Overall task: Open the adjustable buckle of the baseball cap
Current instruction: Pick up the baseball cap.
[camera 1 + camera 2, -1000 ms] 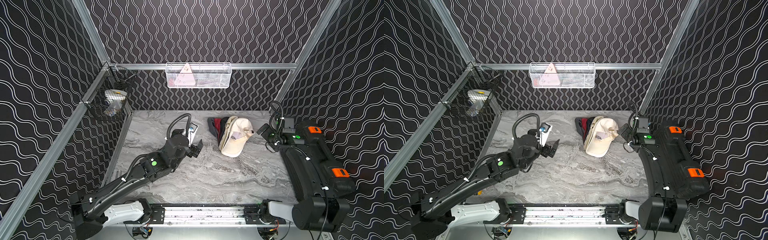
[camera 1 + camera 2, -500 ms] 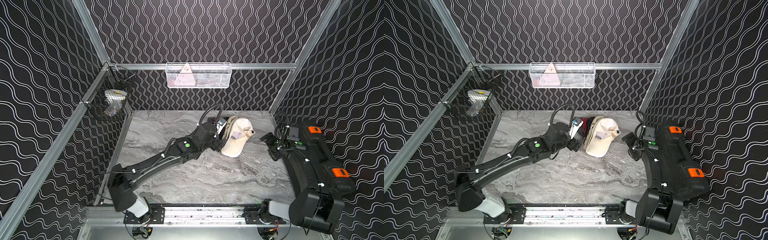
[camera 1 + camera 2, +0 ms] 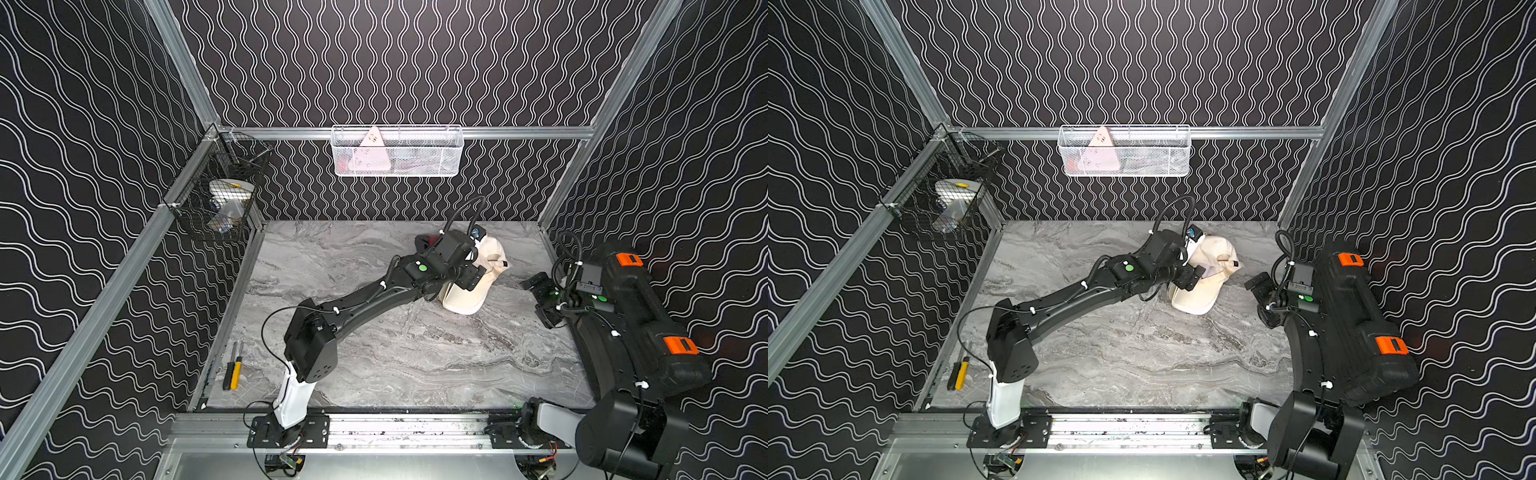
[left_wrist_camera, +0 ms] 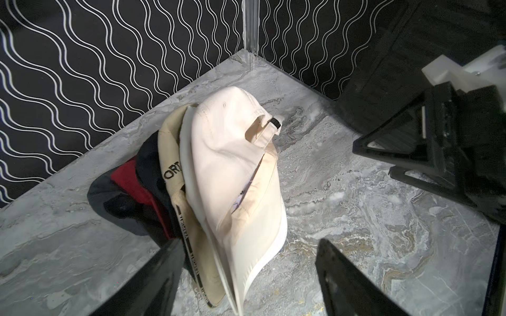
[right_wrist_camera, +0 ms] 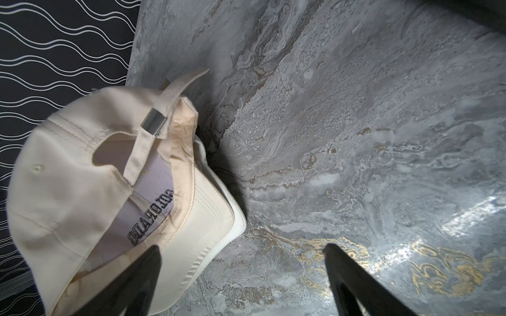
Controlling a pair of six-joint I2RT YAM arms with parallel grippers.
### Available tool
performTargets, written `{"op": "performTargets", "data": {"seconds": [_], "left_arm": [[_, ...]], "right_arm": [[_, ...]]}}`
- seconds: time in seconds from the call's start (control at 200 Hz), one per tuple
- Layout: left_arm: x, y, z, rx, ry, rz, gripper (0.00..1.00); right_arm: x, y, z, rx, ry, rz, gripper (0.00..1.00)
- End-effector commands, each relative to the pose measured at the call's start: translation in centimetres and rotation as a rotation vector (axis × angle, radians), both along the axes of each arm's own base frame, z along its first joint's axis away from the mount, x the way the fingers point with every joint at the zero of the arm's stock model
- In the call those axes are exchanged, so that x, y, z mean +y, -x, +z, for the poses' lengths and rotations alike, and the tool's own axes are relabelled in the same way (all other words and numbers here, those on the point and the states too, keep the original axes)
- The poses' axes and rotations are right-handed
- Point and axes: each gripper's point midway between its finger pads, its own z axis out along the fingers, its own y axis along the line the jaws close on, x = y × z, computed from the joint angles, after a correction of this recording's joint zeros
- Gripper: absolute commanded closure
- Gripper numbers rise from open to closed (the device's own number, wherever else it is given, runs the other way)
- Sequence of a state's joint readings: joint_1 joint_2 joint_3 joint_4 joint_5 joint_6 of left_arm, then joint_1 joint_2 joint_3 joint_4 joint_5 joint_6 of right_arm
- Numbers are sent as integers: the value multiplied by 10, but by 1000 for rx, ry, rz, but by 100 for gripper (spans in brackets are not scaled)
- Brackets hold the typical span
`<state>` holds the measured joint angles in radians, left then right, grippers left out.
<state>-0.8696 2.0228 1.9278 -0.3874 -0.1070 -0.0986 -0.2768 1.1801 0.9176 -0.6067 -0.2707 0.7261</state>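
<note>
The robot's right hand should next go to the cream baseball cap's strap and close at the metal buckle (image 3: 503,264) (image 5: 154,122), leaving the loose end of the strap free.
The cream baseball cap (image 3: 467,297) (image 3: 1200,293) lies at the back right of the marble table, leaning on other caps. Its strap carries a metal buckle (image 5: 153,124) (image 4: 275,123), which is closed on the strap. My left gripper (image 4: 250,243) (image 3: 467,277) hovers over the cap, open, with the brim edge between its fingers and not pinched. To the cap's right, my right gripper (image 5: 241,247) (image 3: 540,300) is open and holds nothing. One of its fingers (image 5: 142,270) overlaps the brim in the right wrist view.
Tan (image 4: 172,153), dark and red (image 4: 128,180) caps lie stacked under the cream one. A black case (image 3: 636,299) with orange latches fills the right side. A white wire basket (image 3: 397,151) hangs on the back wall and a black one (image 3: 220,199) on the left. Two tools, one yellow and one black, lie front left.
My left arm has swung from the middle of the table rightward to the cap. My right gripper has drawn a little toward the front, away from the cap.
</note>
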Motion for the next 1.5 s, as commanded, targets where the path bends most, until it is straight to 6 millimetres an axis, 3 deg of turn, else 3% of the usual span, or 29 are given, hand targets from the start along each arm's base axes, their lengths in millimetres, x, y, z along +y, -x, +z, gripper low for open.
{"op": "performTargets", "data": {"seconds": [0.0,0.51,0.69,0.786,1.101,1.286,1.491], "left_arm": [[0,-6,-12,72,23,25,22],[-14,-30,-56,176,43,67,49],[-11,-35,-57,168,37,90,76],[-10,-38,-54,167,46,99,100],[5,-32,-19,119,80,124,100],[29,-18,10,86,86,150,100],[70,7,42,35,72,184,100]], "right_arm": [[4,-4,3,-31,-36,-4,7],[8,1,2,-37,-39,13,10],[7,0,4,-41,-31,14,10],[8,1,3,-36,-39,20,10],[10,7,4,-23,-34,33,9],[12,12,24,-54,-6,68,3],[28,17,58,-136,-5,170,1]]}}
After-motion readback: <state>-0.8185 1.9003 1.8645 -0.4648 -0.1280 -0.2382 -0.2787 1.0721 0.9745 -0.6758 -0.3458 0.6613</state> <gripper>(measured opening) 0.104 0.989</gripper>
